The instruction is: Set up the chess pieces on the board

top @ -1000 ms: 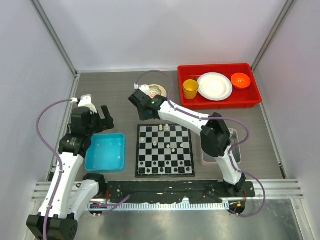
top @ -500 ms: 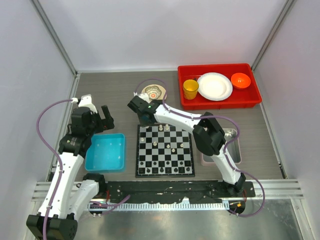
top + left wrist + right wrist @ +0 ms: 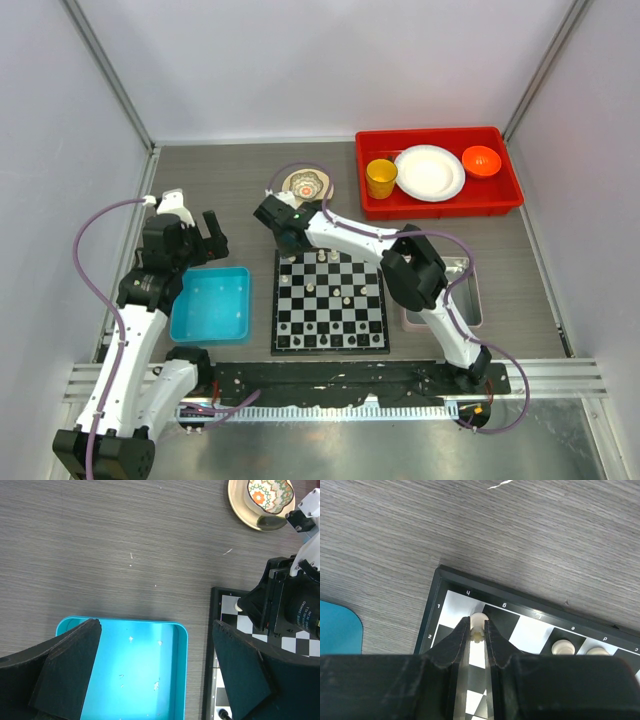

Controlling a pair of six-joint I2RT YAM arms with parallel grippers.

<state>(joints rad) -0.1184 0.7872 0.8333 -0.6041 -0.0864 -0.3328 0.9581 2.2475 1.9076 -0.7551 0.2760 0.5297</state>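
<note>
The cream chess piece, now held over the corner squares, will go down from my right gripper onto the white square in the board's far corner [image 3: 285,259] [image 3: 462,609] toward the blue bin.
The black and white board [image 3: 330,300] lies in the middle of the table, with several cream pieces [image 3: 344,294] on it. My right gripper [image 3: 287,250] is at the board's far left corner. In the right wrist view it [image 3: 478,626] is shut on a cream chess piece [image 3: 478,623], held over the corner squares of the board [image 3: 535,632]. Two more pieces [image 3: 563,647] stand on that row to the right. My left gripper [image 3: 205,235] is open and empty above the blue bin [image 3: 130,672]; tiny white bits [image 3: 156,685] lie in the bin.
A red tray [image 3: 440,200] at the back right holds a yellow cup [image 3: 381,178], a white plate [image 3: 429,172] and an orange bowl [image 3: 481,160]. A patterned dish on a saucer [image 3: 306,184] sits behind the board. A grey tray [image 3: 466,292] lies right of the board.
My right gripper has moved from near the patterned dish toward me, down to the board's far left corner. The left arm has not moved.
</note>
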